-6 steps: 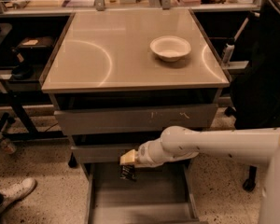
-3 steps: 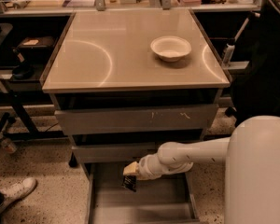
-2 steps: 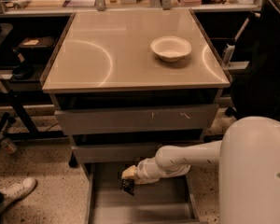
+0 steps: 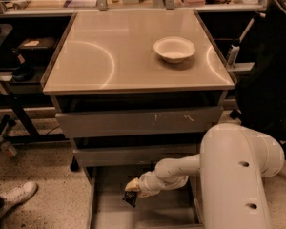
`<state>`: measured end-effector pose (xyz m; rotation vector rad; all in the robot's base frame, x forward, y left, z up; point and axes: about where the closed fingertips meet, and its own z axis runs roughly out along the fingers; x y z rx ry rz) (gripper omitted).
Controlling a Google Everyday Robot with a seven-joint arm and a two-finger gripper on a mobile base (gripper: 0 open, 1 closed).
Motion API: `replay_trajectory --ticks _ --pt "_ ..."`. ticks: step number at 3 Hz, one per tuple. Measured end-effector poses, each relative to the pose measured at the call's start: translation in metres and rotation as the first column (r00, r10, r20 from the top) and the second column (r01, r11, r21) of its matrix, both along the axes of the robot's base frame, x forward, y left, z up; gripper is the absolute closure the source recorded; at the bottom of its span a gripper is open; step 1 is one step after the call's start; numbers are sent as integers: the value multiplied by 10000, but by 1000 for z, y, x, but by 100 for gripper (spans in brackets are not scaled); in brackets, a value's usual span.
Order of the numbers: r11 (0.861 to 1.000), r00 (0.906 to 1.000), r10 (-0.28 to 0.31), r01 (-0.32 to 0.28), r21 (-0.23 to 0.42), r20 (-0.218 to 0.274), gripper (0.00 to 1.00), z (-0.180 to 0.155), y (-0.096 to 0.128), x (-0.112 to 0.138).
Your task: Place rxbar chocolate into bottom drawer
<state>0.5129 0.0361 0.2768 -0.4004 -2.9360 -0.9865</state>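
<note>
The rxbar chocolate will be released on the bottom drawer's grey bottom (image 4: pixel 132 203), in the half nearer the white shoe.
The bottom drawer (image 4: pixel 148 213) of the grey cabinet is pulled out, and its flat grey floor shows. My white arm reaches down into it from the right. My gripper (image 4: pixel 131 193) is low over the left part of the drawer floor. The black rxbar chocolate (image 4: pixel 129 198) is at the gripper's tip, tilted, just above or touching the floor.
A white bowl (image 4: pixel 174 48) sits on the cabinet's tan top (image 4: pixel 109 56). Two shallower drawers (image 4: pixel 138 120) above stand slightly open. A black chair (image 4: pixel 271 70) is at the right. A person's white shoe (image 4: pixel 16 194) is on the floor at the left.
The gripper with the black bar has moved lower and deeper into the bottom drawer. The arm's big joint has come further into view at the right.
</note>
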Motion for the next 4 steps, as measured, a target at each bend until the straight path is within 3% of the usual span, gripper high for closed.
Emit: replay_trajectory --ticks 1,2,4 --pt "10000 10000 0 0 1 -1 100 0 0 0" --pt "9995 9993 -93 103 285 -362 100 -21 7 -5" --pt "9929 9913 -1149 1167 250 -635 100 -86 11 6"
